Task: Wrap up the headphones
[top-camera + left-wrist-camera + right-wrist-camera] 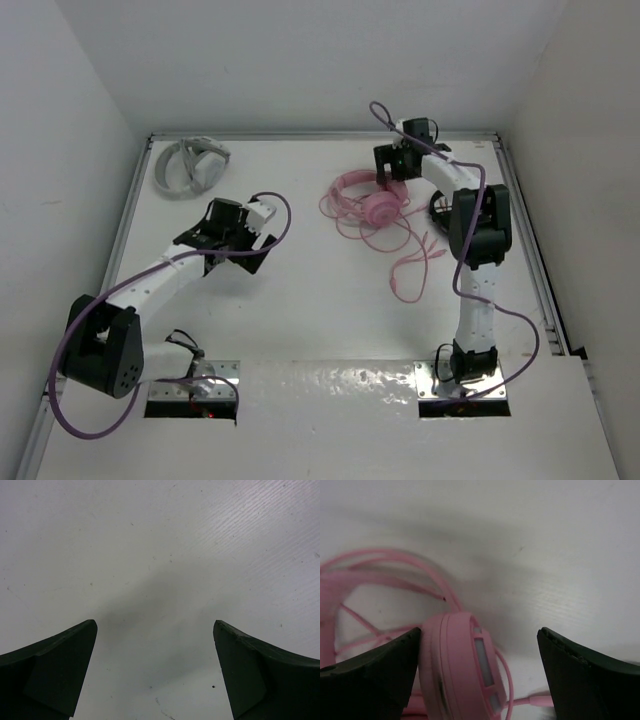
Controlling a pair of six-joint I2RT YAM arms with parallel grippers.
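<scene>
The robot's left gripper will next move to the middle of the headband (337,189) on the pink headphones, opposite the earcups, and close there.
The pink headphones (365,203) lie on the white table at the back right, with their thin pink cable (410,268) trailing in loose loops toward the front. My right gripper (392,178) hangs open right over them. In the right wrist view one pink earcup (457,667) stands between the fingers, close against the left finger (375,680) and well apart from the right one, with cable loops (385,565) behind it. My left gripper (225,248) is open over bare table left of centre, and nothing lies between its fingers (55,665).
Grey-white headphones (190,165) lie in the back left corner. A black object (440,212) sits behind my right arm, mostly hidden. Raised rails (530,250) edge the table, and white walls close in on three sides.
</scene>
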